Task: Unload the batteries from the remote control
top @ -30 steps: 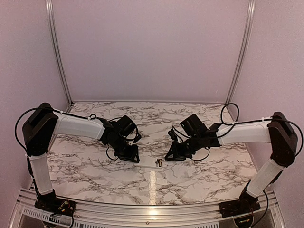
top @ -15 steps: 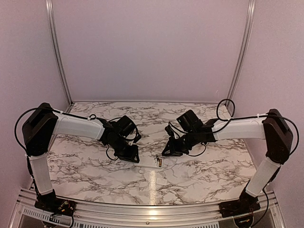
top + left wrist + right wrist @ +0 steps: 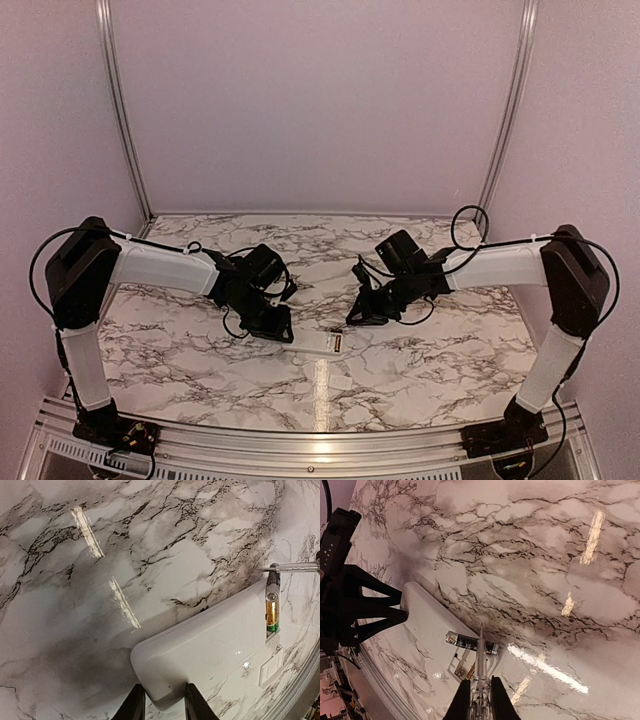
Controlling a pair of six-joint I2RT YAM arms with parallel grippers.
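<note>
The robot's left gripper pinches just the remote control's corner, so it should open and grasp the remote control's long sides [image 3: 175, 634] before the other battery is pried out.
The white remote control [image 3: 210, 650] lies flat on the marble. My left gripper [image 3: 160, 692] is shut on its rounded near end. One battery [image 3: 470, 642], dark with a metal end, lies slanted across the edge of the open recess. A copper-coloured bit shows deeper in the recess. My right gripper [image 3: 480, 685] is shut on a slim clear pointed tool [image 3: 481, 655], whose tip crosses over that battery. In the top view the remote [image 3: 322, 343] sits between the left gripper [image 3: 278, 325] and the right gripper [image 3: 362, 315].
The marble table [image 3: 180, 340] has a metal rail along its near edge [image 3: 320, 440]. A small pale piece [image 3: 340, 381] seems to lie just in front of the remote. Purple walls close in the back and both sides.
My right gripper has shifted a little left and toward the far side with the tool. The left gripper and the remote have stayed in place.
</note>
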